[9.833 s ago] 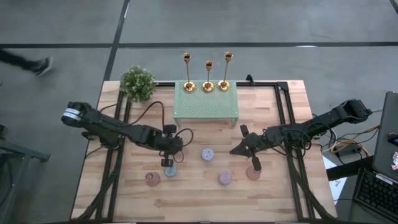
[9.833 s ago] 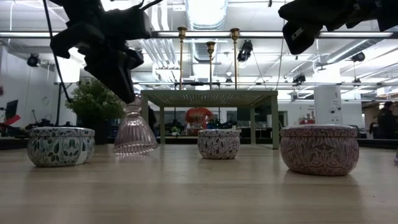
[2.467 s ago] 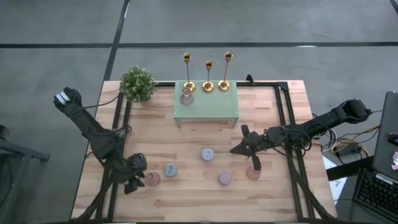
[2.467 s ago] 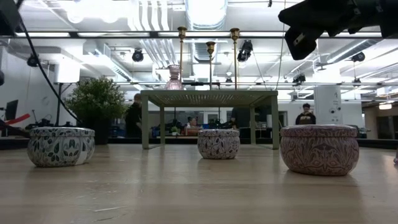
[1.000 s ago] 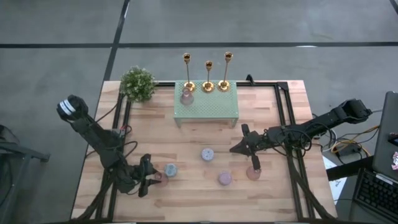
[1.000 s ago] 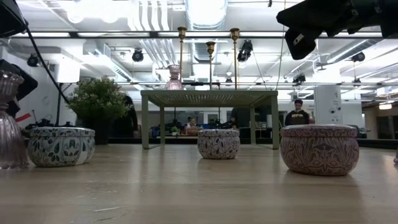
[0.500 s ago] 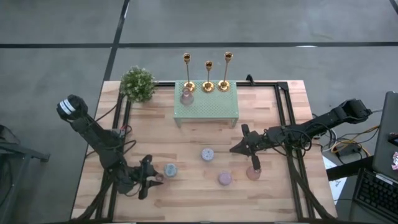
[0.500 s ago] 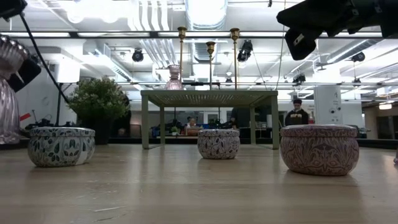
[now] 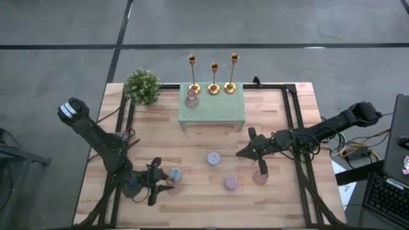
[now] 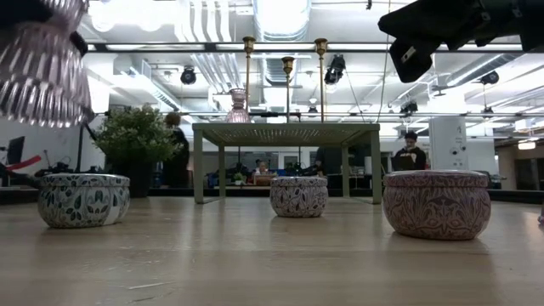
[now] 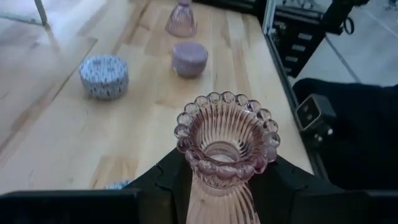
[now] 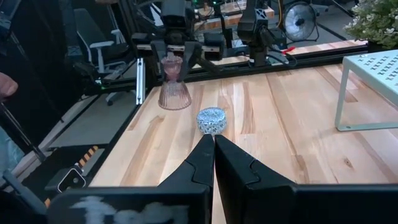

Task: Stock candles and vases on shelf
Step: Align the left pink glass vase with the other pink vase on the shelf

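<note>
The robot's left gripper will release the ribbed pink vase between the blue-grey candle and the mauve-pink candle (image 9: pixel 197 180) (image 11: pixel 166 121).
My left gripper (image 9: pixel 163 182) is shut on a ribbed pink vase (image 11: pixel 227 146) near the table's near left, beside the blue-grey candle (image 9: pixel 175 174). The lavender candle (image 9: pixel 213 158) and the mauve-pink candle (image 9: pixel 231 184) stand on the table. A second vase (image 9: pixel 260 177) stands on its base near my right gripper (image 9: pixel 240 154), which is shut, empty and raised above the table. A third vase (image 9: pixel 191 99) stands on the mint-green shelf (image 9: pixel 217 112). My left gripper pinches the vase's neck (image 11: pixel 217 180), just below the beaded rim, between its two fingers (image 11: pixel 166 180). The fingers come slanting down from the table's left side. The vase hangs upright, its flared base (image 10: pixel 42 93) lifted clear of the table.
Three gold candlesticks (image 9: pixel 213 86) stand along the shelf's far edge. A leafy potted plant (image 9: pixel 141 85) sits at the far left corner. Black rails run along both sides of the table.
My left gripper has risen with the vase and moved a little toward the table's right edge. The vase stood on the table a second ago and now hangs well above it, still upright.
</note>
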